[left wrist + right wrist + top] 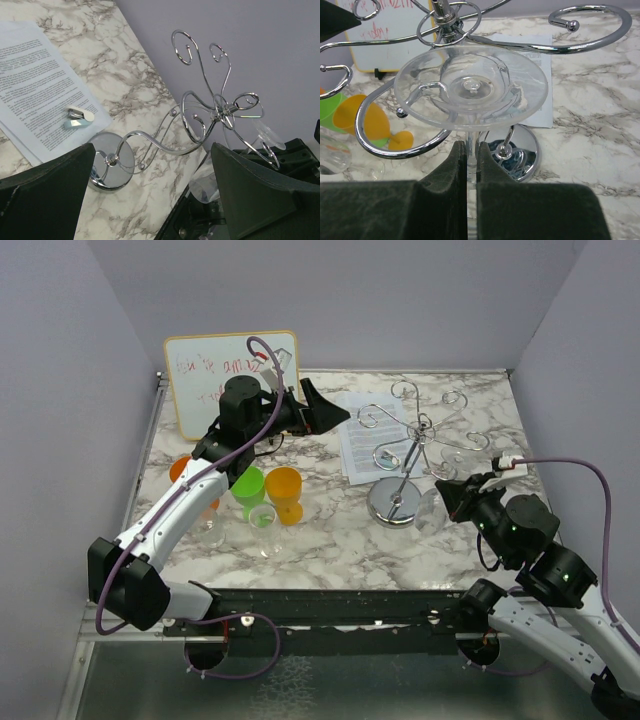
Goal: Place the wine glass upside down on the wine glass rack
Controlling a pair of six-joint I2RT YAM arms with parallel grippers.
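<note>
Next, I release the clear wine glass, now hanging upside down beside the post, from my right gripper with its foot hanging on the rack's front curled arm (pixel 432 478) (pixel 406 121).
The chrome wine glass rack (pixel 418 435) stands on its round mirrored base (pixel 396 506) right of the table's middle. My right gripper (pixel 448 492) is shut on the stem of a clear wine glass (pixel 470 87) and holds it upside down. In the right wrist view the stem runs between my gripper's (pixel 471 148) pads, and the foot disc sits at the level of the curled arms, close to the hub. I cannot tell whether the foot touches an arm. The glass bowl (pixel 206 181) hangs beside the rack's post. My left gripper (pixel 322 410) is open and empty, raised left of the rack (pixel 220 106).
Orange (pixel 285 492), green (pixel 248 486) and clear (pixel 265 525) plastic glasses stand at the left. A whiteboard (pixel 205 380) leans at the back left. A printed sheet (pixel 360 445) lies behind the rack's base, with a small pale object (pixel 80 116) on it.
</note>
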